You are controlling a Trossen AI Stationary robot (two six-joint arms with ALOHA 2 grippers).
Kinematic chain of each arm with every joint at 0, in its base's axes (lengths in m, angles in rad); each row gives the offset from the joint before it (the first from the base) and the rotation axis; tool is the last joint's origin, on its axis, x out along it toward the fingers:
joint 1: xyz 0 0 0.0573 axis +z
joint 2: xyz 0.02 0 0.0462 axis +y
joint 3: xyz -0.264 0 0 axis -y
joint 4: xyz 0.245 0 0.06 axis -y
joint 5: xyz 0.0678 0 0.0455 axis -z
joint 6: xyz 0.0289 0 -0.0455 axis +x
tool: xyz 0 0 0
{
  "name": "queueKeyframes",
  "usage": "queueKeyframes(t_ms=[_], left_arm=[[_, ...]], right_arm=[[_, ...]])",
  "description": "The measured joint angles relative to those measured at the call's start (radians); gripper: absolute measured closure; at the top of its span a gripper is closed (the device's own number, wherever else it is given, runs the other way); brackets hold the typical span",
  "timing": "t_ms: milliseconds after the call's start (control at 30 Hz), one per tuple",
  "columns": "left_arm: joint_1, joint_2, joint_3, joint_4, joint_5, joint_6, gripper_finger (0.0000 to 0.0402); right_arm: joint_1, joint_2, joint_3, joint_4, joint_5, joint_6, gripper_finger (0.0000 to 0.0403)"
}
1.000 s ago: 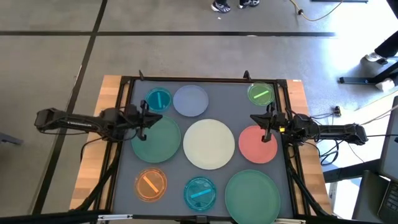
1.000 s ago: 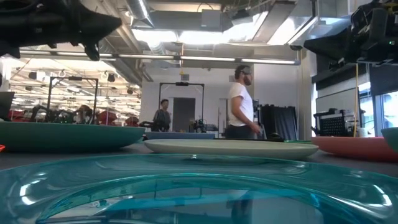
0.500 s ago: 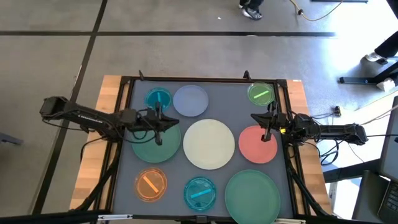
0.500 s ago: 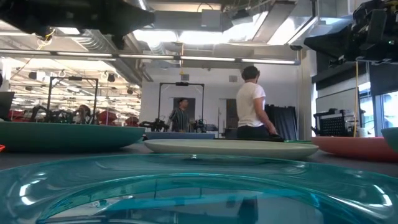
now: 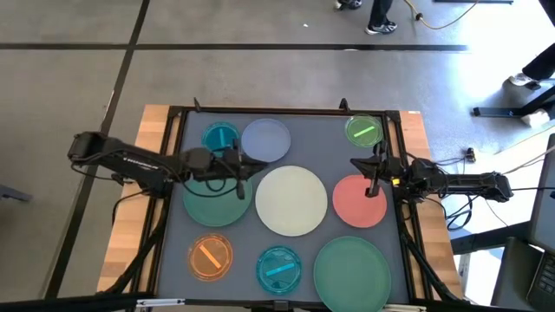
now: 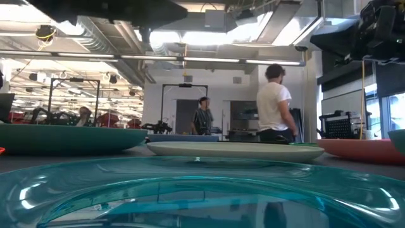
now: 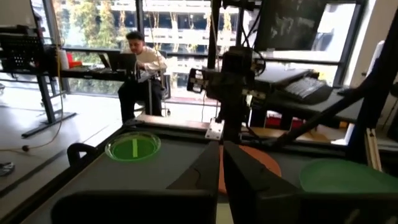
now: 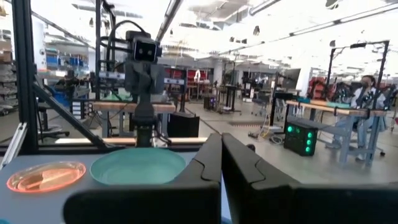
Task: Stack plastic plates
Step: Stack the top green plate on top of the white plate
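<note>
My left gripper will grip the large green plate at the near-side rim (image 5: 238, 221), beside the cream plate.
Several round plastic plates lie flat on the grey table mat. At the back are a small blue one (image 5: 220, 137), a lavender one (image 5: 266, 139) and a small green one (image 5: 363, 131). In the middle row lie a large green one (image 5: 212, 199), a cream one (image 5: 291, 200) and a pink one (image 5: 359, 204). At the front lie an orange one (image 5: 211, 256), a teal one (image 5: 278, 269) and a second large green one (image 5: 352, 273). My left gripper (image 5: 251, 166) is open a crack, holds nothing and hovers level over the large green plate's right rim. My right gripper (image 5: 357, 166) is shut, holds nothing and hangs above the pink plate's far edge.
A black frame (image 5: 286, 111) runs around the mat, with wooden table edges (image 5: 152, 121) outside it. The two arms face each other across the cream plate. People walk in the room behind the table (image 6: 273, 101).
My left gripper has travelled toward the table's right edge, from the large green plate's left rim to its right rim, and has risen a little. The plates have not moved.
</note>
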Motion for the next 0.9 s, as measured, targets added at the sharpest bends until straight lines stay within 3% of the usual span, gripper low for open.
queueKeyframes(t_ms=[233,467,700,900], left_arm=[[0.000,0.059,0.181,-0.365,-0.071,-0.033,0.0303],[-0.006,0.091,0.339,-0.746,-0.061,-0.183,0.0227],[-0.060,0.104,0.423,-1.048,-0.048,-0.393,0.0214],[-0.146,0.104,0.430,-1.171,0.012,-0.632,0.0215]], right_arm=[[0.000,0.000,0.000,0.000,0.000,-0.002,0.0400],[0.000,0.010,0.027,-0.025,0.008,-0.022,0.0400],[0.000,0.103,0.109,-0.082,0.010,-0.045,0.0401],[0.000,0.202,0.183,-0.103,0.040,-0.070,0.0401]])
